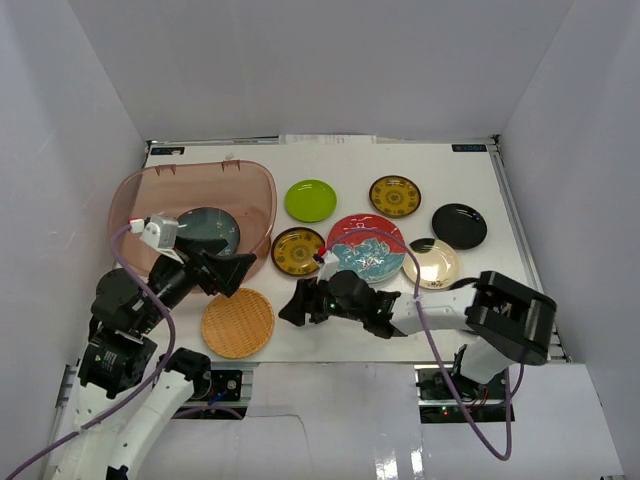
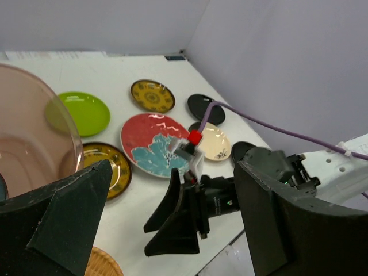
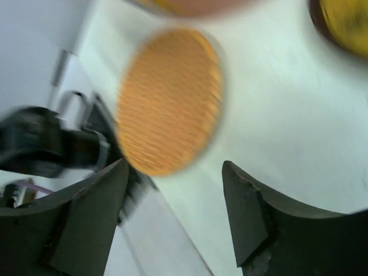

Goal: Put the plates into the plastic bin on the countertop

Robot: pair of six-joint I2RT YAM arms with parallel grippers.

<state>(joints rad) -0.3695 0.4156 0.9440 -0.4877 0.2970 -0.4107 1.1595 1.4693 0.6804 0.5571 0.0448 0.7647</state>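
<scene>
The woven tan plate is next for my right gripper, which should go to it and close on the plate's edge [image 1: 271, 325] [image 3: 188, 159] that faces my right gripper.
The plastic bin [image 1: 190, 195] stands at the back left of the countertop [image 1: 340, 160] with a blue-grey plate [image 1: 212, 228] inside. My left gripper [image 1: 238, 272] is open and empty, just off the bin's near right rim. A woven tan plate [image 1: 238, 322] lies at the front edge, and my open, empty right gripper [image 1: 291, 308] is just to its right. The right wrist view is blurred and shows the woven plate [image 3: 169, 98] beyond the open gripper [image 3: 175, 167]. Through the open left gripper [image 2: 172, 167], the left wrist view shows the right gripper [image 2: 175, 221].
On the countertop lie a lime green plate [image 1: 310, 200], two yellow-brown patterned plates [image 1: 297, 250] [image 1: 395, 195], a red-and-teal plate [image 1: 367, 248], two black plates [image 1: 459, 226] and a cream plate [image 1: 432, 263]. White walls enclose three sides. A purple cable loops over the right arm.
</scene>
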